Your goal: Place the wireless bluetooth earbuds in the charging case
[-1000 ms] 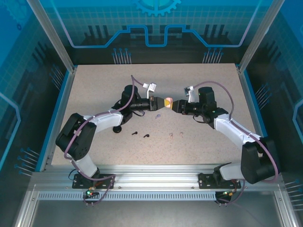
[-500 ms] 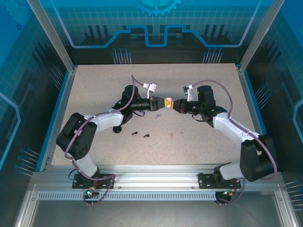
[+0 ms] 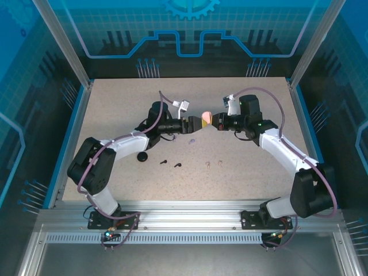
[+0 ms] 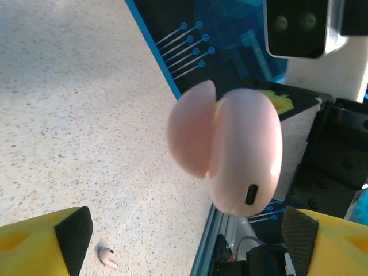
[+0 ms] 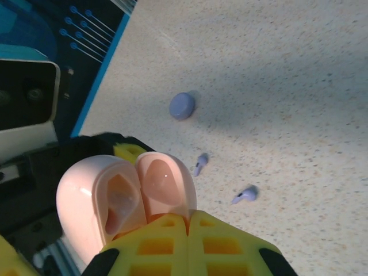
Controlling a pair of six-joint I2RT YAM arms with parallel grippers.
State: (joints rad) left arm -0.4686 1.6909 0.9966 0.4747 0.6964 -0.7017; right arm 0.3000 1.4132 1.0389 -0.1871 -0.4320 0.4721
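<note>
Next, my left gripper takes the case's body (image 4: 247,150) with its wells up, since my right gripper holds the open lid's edge and needs to be free for the pink earbuds.
The pale pink charging case (image 3: 205,119) hangs above the table between the two arms, its lid (image 4: 192,129) swung open. My right gripper (image 5: 190,230) is shut on the lid's edge, and the case's empty wells (image 5: 118,201) face its camera. My left gripper (image 4: 184,241) is open, its yellow fingers (image 4: 40,247) wide apart below the case (image 4: 244,155) and not touching it. On the table lie lilac earbuds (image 5: 200,164), black earbuds (image 3: 177,165) and pale pink earbuds (image 3: 207,165). One pink earbud (image 4: 106,256) lies below the left gripper.
A round lilac case (image 5: 182,106) lies closed on the table beyond the lilac earbuds. A black round case (image 3: 141,157) sits by the left arm's elbow. The table's blue edge rails run along the left and right sides.
My left gripper has opened and let go of the pink case. The right gripper closed on the case's lid and now carries it, slightly farther back.
</note>
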